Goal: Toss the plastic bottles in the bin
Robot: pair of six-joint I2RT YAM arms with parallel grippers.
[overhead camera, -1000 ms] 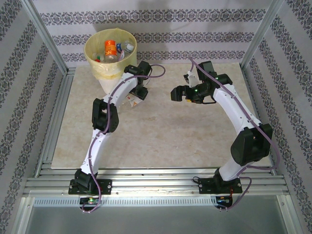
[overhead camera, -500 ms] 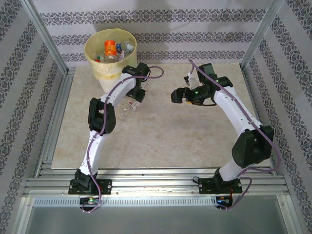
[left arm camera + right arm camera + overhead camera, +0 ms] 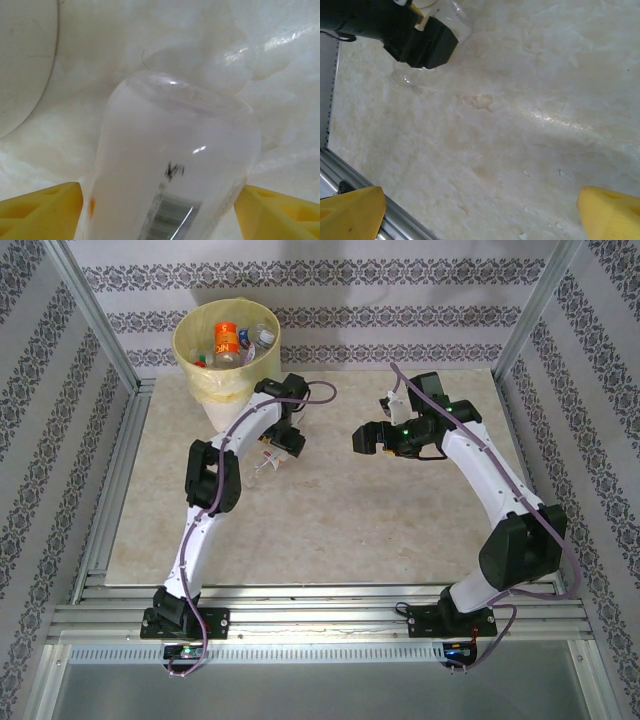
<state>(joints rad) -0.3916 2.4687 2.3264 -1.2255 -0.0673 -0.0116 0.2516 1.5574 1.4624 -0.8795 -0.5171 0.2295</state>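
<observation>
The bottle is lying at a slant between my left gripper's fingers. I will open them, line up straight with the bottle and grip it (image 3: 180, 122) near its base before I lift it.
One clear plastic bottle (image 3: 266, 464) with a white label lies on the table below the bin (image 3: 182, 344), a cream bucket lined with a yellow bag. Several more bottles (image 3: 228, 340) lie inside the bin. My left gripper (image 3: 283, 447) is over the lying bottle. In the left wrist view that bottle (image 3: 175, 160) fills the gap between the yellow fingertips (image 3: 45, 212), and the left gripper (image 3: 159, 215) stands open around it. My right gripper (image 3: 362, 436) hangs open over bare table. In its own view the right gripper (image 3: 480, 220) holds nothing.
The bin's wall (image 3: 22, 60) curves in at the upper left of the left wrist view. An aluminium rail (image 3: 360, 172) runs along the table's edge. In the right wrist view, the left gripper's black body (image 3: 417, 40) covers part of the bottle (image 3: 409, 77).
The left gripper's jaws have widened around the bottle. The bottle has slid a little toward the near side of the table. The right arm has barely moved.
</observation>
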